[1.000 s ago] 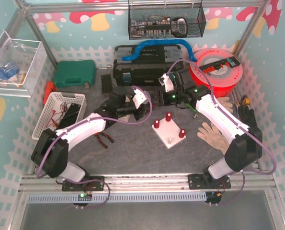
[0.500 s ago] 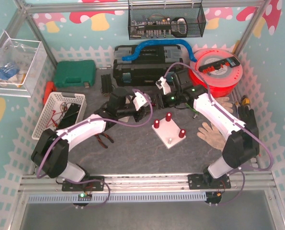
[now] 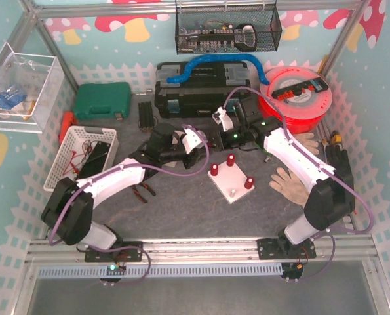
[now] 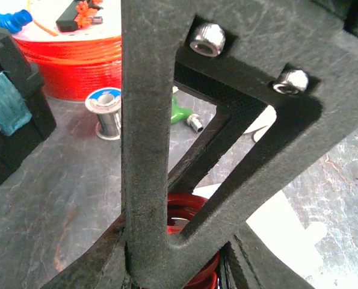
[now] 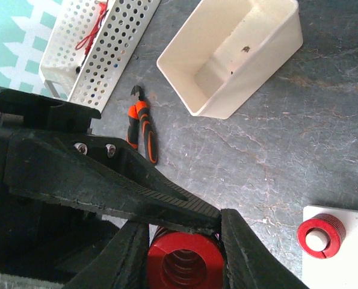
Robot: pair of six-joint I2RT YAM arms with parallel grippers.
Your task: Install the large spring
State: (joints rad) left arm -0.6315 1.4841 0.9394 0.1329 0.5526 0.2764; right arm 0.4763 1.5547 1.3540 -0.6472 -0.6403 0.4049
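Observation:
My right gripper is going to release the large red spring on the bare post of the white base plate (image 3: 233, 193).
The large red spring (image 5: 185, 263) is held in the air where my two grippers meet, left of the white base plate (image 3: 229, 189). In the right wrist view my right gripper (image 5: 185, 265) has a finger pressed on each side of it. My left gripper (image 3: 198, 142) reaches in from the left, and its ribbed finger (image 5: 166, 195) lies against the spring. The spring (image 4: 191, 238) also shows in the left wrist view behind the right gripper's bolted finger (image 4: 144, 120). The plate carries three small red springs on posts, such as one (image 5: 320, 235) at its corner. My right gripper (image 3: 214, 136) sits just behind the plate.
A white bin (image 5: 233, 54) and orange-handled pliers (image 5: 144, 123) lie on the table below the grippers. A perforated basket (image 3: 83, 154) stands left. A black toolbox (image 3: 201, 82) and red filament spool (image 3: 293, 98) stand behind. Gloves (image 3: 293, 180) lie right. A solder reel (image 4: 108, 114) stands near the spool.
My right gripper has moved left to meet the left gripper and now flanks the spring. The left gripper has shifted slightly toward the front.

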